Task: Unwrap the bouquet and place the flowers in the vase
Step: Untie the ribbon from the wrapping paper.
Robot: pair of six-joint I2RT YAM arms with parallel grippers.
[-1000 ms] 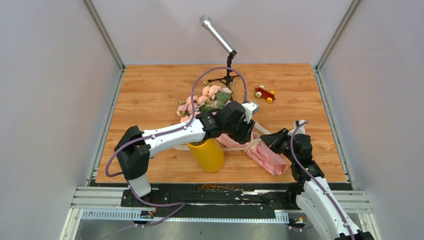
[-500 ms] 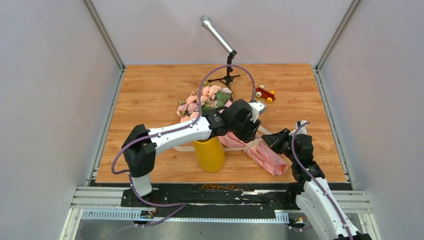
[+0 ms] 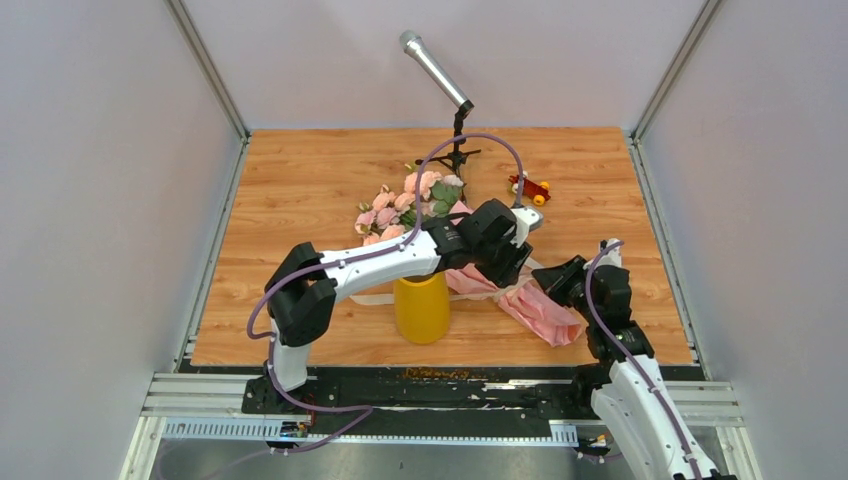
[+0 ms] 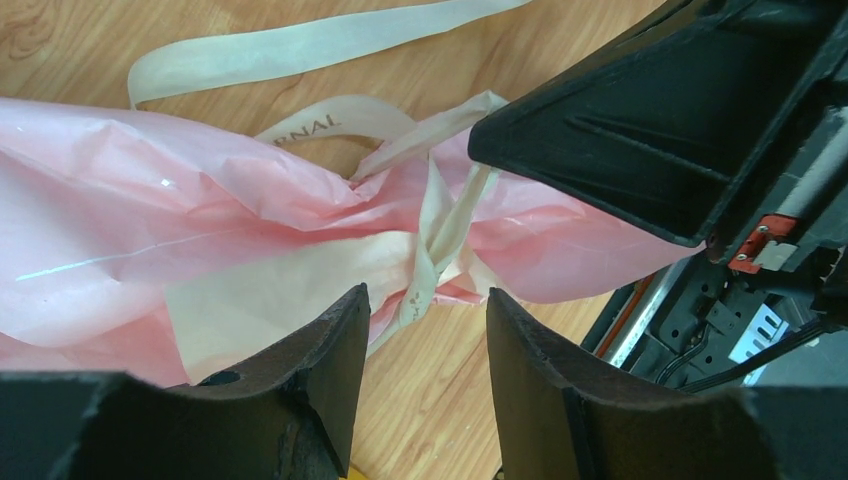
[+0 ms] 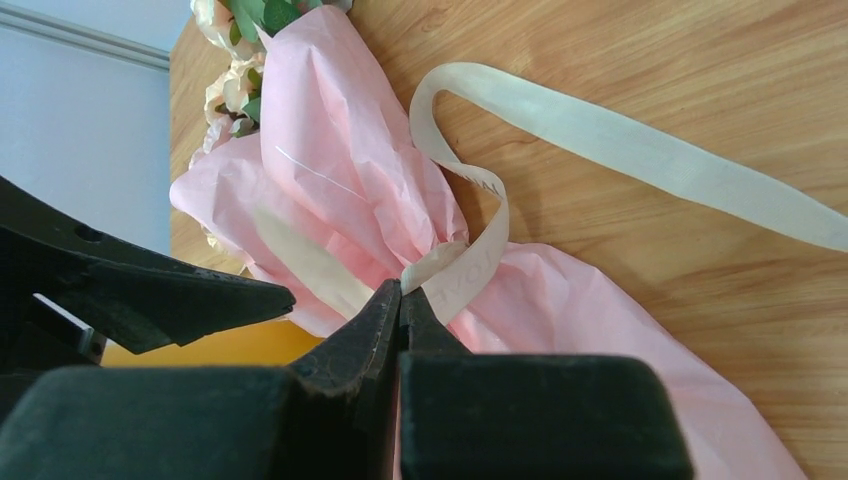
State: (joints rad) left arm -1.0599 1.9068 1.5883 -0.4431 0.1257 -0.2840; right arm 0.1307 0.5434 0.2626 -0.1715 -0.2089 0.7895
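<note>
The left gripper is at the low end of the ribbon's twist, so it should pinch the ribbon [image 4: 468, 203] close to the robot's right gripper and pull from there.
The bouquet [image 3: 545, 315] lies on the table, its pink paper [image 4: 150, 200] tied at the waist with a beige ribbon knot [image 4: 432, 250]. The flowers [image 3: 400, 205], pink and peach roses, stick out at its far end [image 5: 235, 85]. The yellow vase [image 3: 422, 310] stands upright just left of the wrap. My left gripper [image 4: 425, 293] hangs open right above the knot, with nothing between its fingers. My right gripper [image 5: 400, 287] is shut on a ribbon end at the knot. In the top view the two grippers [image 3: 515, 268] [image 3: 541, 286] meet over the bundle's middle.
A loose ribbon tail [image 5: 640, 150] trails across the wood, and another strip [image 3: 372, 297] lies left of the vase. A microphone on a small stand [image 3: 455, 155] and a red toy car [image 3: 528, 187] sit at the back. Grey walls close in both sides.
My left arm has reached further right along the bouquet and its jaws have widened a little. The right gripper has shifted slightly right, still pinched shut.
</note>
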